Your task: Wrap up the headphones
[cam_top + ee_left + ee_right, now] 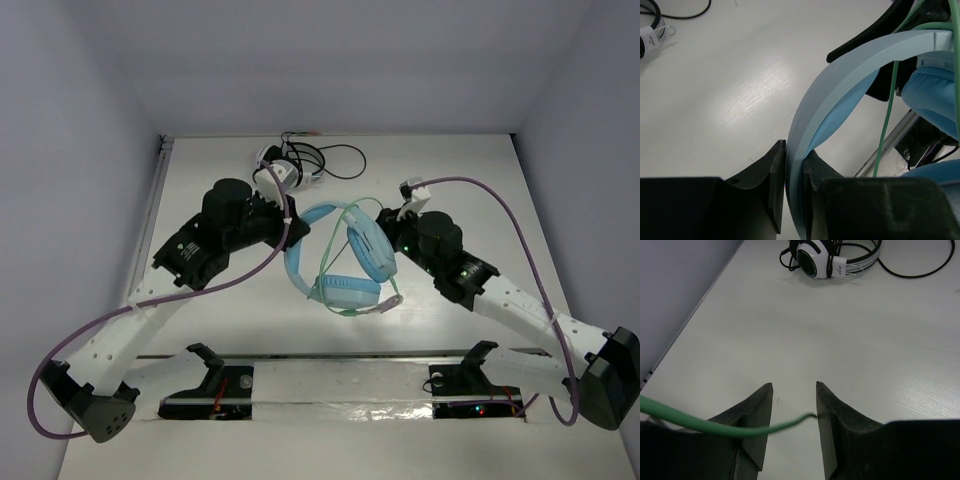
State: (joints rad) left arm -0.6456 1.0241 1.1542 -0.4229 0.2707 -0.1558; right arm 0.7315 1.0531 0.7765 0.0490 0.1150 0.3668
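The robot's left gripper needs to release the light blue headphones between the black cable and the wall (431,194) beyond the right gripper.
The light blue headphones (345,262) hang above mid-table, band arched to the left and ear cups toward the right. My left gripper (297,228) is shut on the band (840,75), both pads pressed flat against it (794,150). A padded blue ear cup (932,92) and the pale-green cable (888,115) show to the right in the left wrist view. My right gripper (392,215) is by the band's right end. It stands open (794,386). The cable (740,429) comes in from the left and crosses the gap, its end touching the right finger, unclamped.
Smaller black-and-white headphones (280,165) with a black cable (345,155) lie at the back of the table, also seen in the right wrist view (822,257). A metal rail (330,355) runs along the near edge by the arm bases.
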